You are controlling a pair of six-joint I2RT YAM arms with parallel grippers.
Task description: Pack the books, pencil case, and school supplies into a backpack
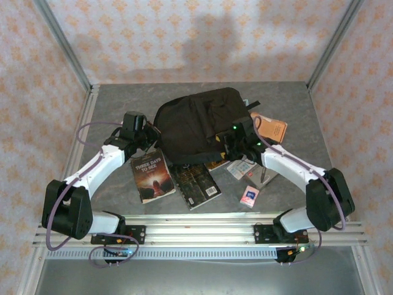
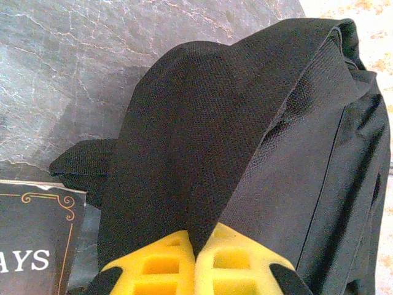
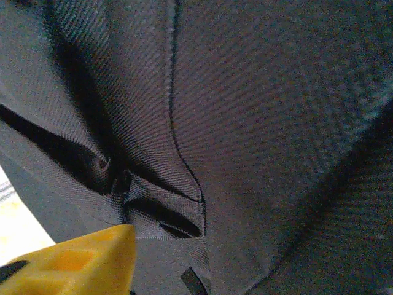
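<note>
Bunched backpack cloth spreads my right fingers; I'll open, back off, pinch just the backpack's front rim [image 3: 267, 276].
The black backpack [image 1: 195, 120] lies mid-table. My left gripper [image 1: 146, 133] is at its left edge, and in the left wrist view my left gripper [image 2: 199, 241] is shut on a fold of backpack [image 2: 245, 135] fabric. My right gripper [image 1: 236, 142] presses against the bag's right front. One yellow finger [image 3: 80, 261] shows against the backpack cloth [image 3: 258, 123], the other is hidden. Three books lie in front: a dark one with a red glow [image 1: 152, 176], a black-grey one [image 1: 195, 183], and a third [image 1: 216, 163] partly under the bag. I cannot make out the pencil case.
An orange booklet [image 1: 271, 128] lies right of the bag. A pale flat item [image 1: 241, 167] sits by the right arm, and a pink-and-blue packet [image 1: 249, 196] lies near the front edge. Metal frame posts [image 1: 86, 92] border the grey table [image 1: 116, 98].
</note>
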